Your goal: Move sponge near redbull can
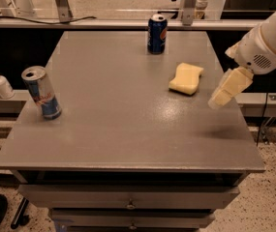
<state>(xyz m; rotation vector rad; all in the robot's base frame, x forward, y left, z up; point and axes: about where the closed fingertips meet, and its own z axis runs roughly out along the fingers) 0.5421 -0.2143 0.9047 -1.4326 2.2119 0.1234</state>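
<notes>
Next, my gripper closes on the side (196, 78) of the pale yellow sponge that is farthest from the redbull can.
The pale yellow sponge (186, 78) lies flat on the grey table (118, 115), right of centre. The redbull can (41, 92), blue and silver with a silver top, stands upright near the table's left edge. My gripper (221, 98) hangs above the table's right side, just right of the sponge and a little nearer the front, apart from it. Its yellowish blocky fingers (229, 87) point down and to the left. The white arm reaches in from the upper right.
A dark blue cola can (157, 34) stands upright at the back centre of the table. A small white pump bottle (1, 83) sits on a ledge left of the table. Drawers run below the table's front edge.
</notes>
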